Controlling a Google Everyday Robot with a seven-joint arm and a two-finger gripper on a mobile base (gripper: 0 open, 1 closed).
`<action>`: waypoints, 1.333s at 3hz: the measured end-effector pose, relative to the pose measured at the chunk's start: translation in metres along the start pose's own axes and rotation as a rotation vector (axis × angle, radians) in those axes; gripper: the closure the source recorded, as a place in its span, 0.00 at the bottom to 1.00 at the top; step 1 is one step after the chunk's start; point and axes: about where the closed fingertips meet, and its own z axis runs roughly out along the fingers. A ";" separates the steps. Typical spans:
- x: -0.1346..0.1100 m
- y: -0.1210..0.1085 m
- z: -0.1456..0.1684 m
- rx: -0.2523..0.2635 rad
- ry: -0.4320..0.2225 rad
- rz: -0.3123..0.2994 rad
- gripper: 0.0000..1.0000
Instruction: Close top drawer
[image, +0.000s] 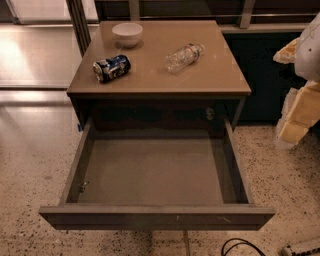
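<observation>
Next, I move my gripper to the top drawer's front panel (246, 211) and close it there, at the end nearest the black cable.
The top drawer (155, 172) is pulled far out of the small brown cabinet (220, 80) towards the camera. Its flat grey inside holds nothing, and its dark grey front panel (155, 217) lies near the bottom of the view. My gripper (292, 125), on a pale white and yellowish arm, is at the right edge of the view. It is beside the cabinet, to the right of the drawer's right side wall, and apart from it.
On the cabinet top are a white bowl (127, 34), a dented blue can (111, 68) on its side and a clear plastic bottle (184, 57) on its side. A black cable (240, 246) lies on the speckled floor at the bottom right. Dark furniture (260, 70) stands behind on the right.
</observation>
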 end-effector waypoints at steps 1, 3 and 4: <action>0.000 0.000 0.000 0.000 0.000 0.000 0.00; 0.001 0.052 0.049 0.043 0.007 0.009 0.00; -0.003 0.133 0.103 0.021 0.030 0.055 0.00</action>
